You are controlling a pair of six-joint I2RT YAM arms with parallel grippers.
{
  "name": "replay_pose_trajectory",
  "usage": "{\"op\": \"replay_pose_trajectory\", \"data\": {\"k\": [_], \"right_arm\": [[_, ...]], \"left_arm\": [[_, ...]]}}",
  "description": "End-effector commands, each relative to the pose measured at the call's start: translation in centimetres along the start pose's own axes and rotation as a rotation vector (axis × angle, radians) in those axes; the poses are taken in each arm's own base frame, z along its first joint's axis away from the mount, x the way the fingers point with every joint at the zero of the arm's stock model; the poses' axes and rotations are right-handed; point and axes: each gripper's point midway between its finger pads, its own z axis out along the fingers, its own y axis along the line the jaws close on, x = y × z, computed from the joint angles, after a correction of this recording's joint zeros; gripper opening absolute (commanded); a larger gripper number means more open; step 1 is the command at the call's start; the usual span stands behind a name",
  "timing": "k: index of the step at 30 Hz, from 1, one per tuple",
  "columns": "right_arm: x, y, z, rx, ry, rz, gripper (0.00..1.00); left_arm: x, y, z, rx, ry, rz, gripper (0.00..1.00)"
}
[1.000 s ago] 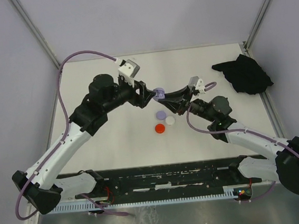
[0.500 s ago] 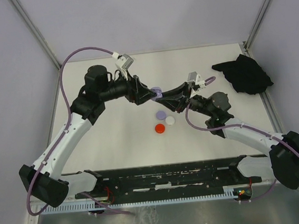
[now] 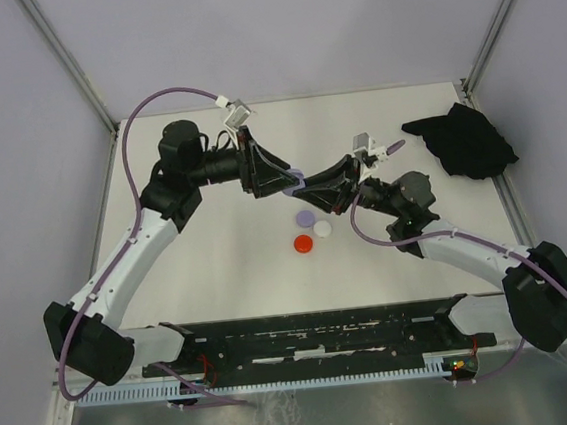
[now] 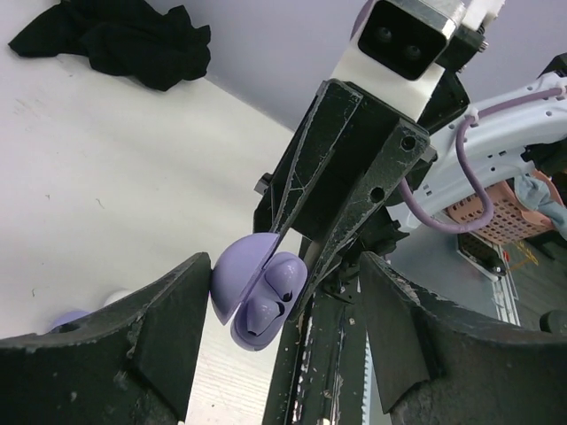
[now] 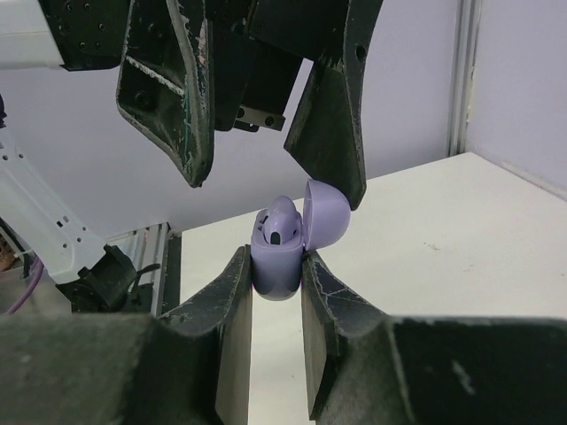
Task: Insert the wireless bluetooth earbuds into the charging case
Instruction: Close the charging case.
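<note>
The lilac charging case will be set down by my right gripper against the white charging case, opposite the other lilac charging case [image 3: 334, 232].
My right gripper [image 5: 276, 261] is shut on the base of a lilac charging case [image 5: 276, 266] and holds it upright above the table. Its lid [image 5: 326, 217] is hinged open. Two lilac earbuds [image 4: 285, 276] sit in the case's wells; one shows in the right wrist view [image 5: 280, 221]. My left gripper [image 4: 283, 292] is open around the case [image 4: 252, 305], and its left finger [image 4: 177, 310] touches the lid's outside. In the top view both grippers [image 3: 285, 178] [image 3: 311, 186] meet at the case [image 3: 297, 178] mid-table. No red or whitish earbuds show.
Three other closed, rounded charging cases lie on the table under the grippers: lilac [image 3: 305, 217], white [image 3: 322, 228], red [image 3: 304, 243]. A black cloth [image 3: 462, 140] lies at the back right, also in the left wrist view [image 4: 124, 40]. Grey walls enclose the table.
My left wrist has rolled and its arm has swung back and right, with the fingers staying at the case. My right arm has shifted slightly, still holding the case.
</note>
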Motion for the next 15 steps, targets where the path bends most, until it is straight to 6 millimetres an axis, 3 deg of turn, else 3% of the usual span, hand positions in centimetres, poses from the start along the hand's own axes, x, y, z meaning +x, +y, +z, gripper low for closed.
{"op": "replay_pose_trajectory", "data": {"k": [1,12,15], "right_arm": [[-1.8,0.2,0.5,-0.020,-0.022,0.015,0.02],[1.0,0.6,-0.6,-0.006,0.097,0.106,0.02],[1.7,-0.3,-1.3,0.061,0.121,0.125,0.02]], "left_arm": [[-0.2,-4.2,-1.0,0.162,0.012,0.059,0.73],[0.3,-5.8,-2.0,0.202,0.012,0.109,0.72],[0.5,-4.9,-2.1,0.134,0.004,0.106,0.72]]}}
